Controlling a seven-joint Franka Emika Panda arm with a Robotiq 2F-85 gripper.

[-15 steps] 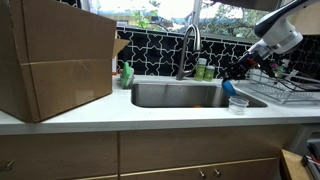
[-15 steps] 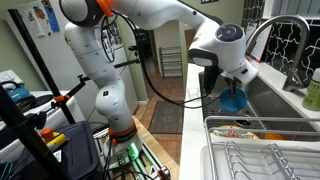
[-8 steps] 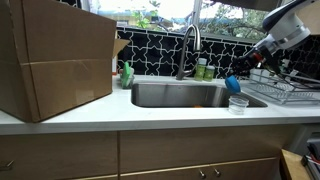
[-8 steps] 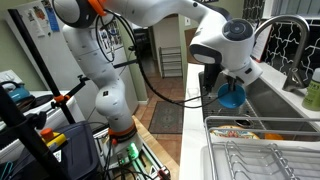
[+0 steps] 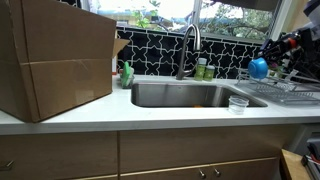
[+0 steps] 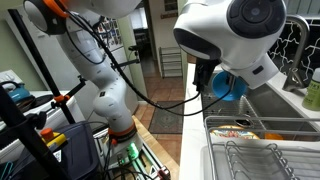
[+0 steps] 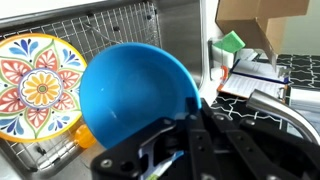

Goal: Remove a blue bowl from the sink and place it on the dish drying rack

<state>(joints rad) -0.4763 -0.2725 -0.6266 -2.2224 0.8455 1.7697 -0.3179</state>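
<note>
My gripper needs to set down and let go of the blue bowl, still in the air above the sink, on the sink side of the dish drying rack (image 5: 272, 84), beyond the clear cup.
My gripper (image 5: 270, 62) is shut on the rim of the blue bowl (image 5: 259, 67) and holds it in the air above the sink (image 5: 180, 96). In the wrist view the blue bowl (image 7: 135, 95) fills the middle, with my gripper (image 7: 165, 135) clamped on its lower edge and the sink below it. In an exterior view the blue bowl (image 6: 227, 86) hangs under the wrist, over the sink. The faucet (image 5: 188, 48) stands behind the sink.
A small clear cup (image 5: 238, 103) stands on the white counter by the sink's right edge. A patterned plate (image 7: 35, 80) lies in the sink. A big cardboard box (image 5: 55, 60) fills the counter's left. Soap bottles (image 5: 127, 74) stand behind the sink.
My gripper has carried the blue bowl up and to the right, and the blue bowl is still above the sink.
</note>
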